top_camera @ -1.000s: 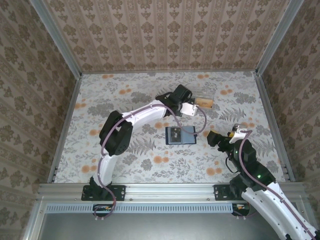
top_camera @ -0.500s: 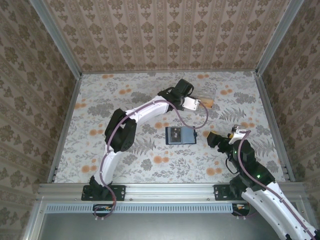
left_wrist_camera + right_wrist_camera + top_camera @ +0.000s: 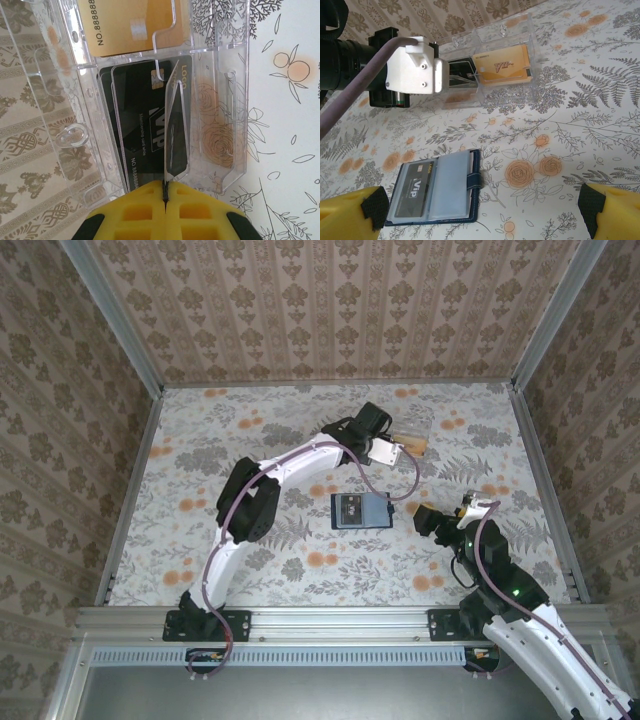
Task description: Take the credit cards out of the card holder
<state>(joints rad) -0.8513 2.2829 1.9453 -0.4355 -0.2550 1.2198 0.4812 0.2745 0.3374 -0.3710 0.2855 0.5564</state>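
Next, the left gripper releases the black credit card on the black cards (image 3: 371,442) (image 3: 145,122) next to the gold card in the clear box.
The card holder (image 3: 362,510) lies open on the table's middle; in the right wrist view the card holder (image 3: 447,187) shows grey sleeves, with a black credit card (image 3: 414,191) in its left sleeve. My left gripper (image 3: 398,450) is at the clear plastic box (image 3: 412,443). In the left wrist view that gripper (image 3: 165,187) is shut on a black card (image 3: 176,135), seen edge-on, which reaches into the box's near compartment beside other black cards (image 3: 140,125). My right gripper (image 3: 425,520) stands open to the holder's right, its gripper (image 3: 480,212) holding nothing.
The clear box (image 3: 220,100) also holds a gold card (image 3: 130,25), seen as a gold card (image 3: 502,64) in the right wrist view. The left arm's white wrist (image 3: 417,65) hangs just behind the holder. Patterned walls close in the floral table.
The left gripper has moved right, up to the clear box, with the black card in it. The right arm has barely shifted.
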